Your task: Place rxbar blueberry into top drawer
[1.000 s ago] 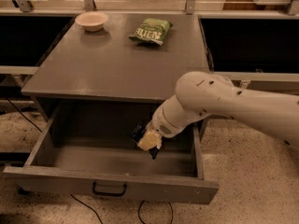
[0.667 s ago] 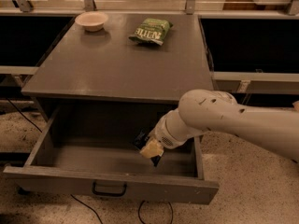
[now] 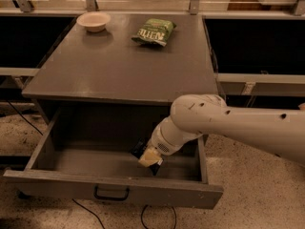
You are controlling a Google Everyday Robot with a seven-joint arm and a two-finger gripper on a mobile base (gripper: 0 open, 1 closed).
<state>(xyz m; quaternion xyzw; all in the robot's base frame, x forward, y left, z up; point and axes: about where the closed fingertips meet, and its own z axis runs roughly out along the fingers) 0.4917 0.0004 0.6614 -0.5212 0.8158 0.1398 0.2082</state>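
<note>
My gripper will release the rxbar blueberry on the bottom of the top drawer, just behind the drawer's front panel point(image 3: 138, 164) with the handle.
The top drawer point(image 3: 57, 182) of the grey cabinet is pulled out, its dark handle point(image 3: 111, 193) facing the front. My gripper point(image 3: 148, 158) reaches down into the drawer's right half, close to the floor of it. A small dark flat thing, the rxbar blueberry point(image 3: 138, 149), sticks out to the left of the gripper and stays with it, so the gripper appears shut on it. The white arm point(image 3: 224, 123) comes in from the right over the drawer's right wall and hides part of the bar.
A green chip bag point(image 3: 153, 31) and a white bowl point(image 3: 93, 21) sit at the back of the cabinet top point(image 3: 119, 70). Dark shelves flank the cabinet on both sides. Cables lie on the speckled floor point(image 3: 257, 209) below the drawer.
The gripper with the dark bar has sunk lower into the drawer and come a little toward its front. The drawer, bag and bowl have not moved.
</note>
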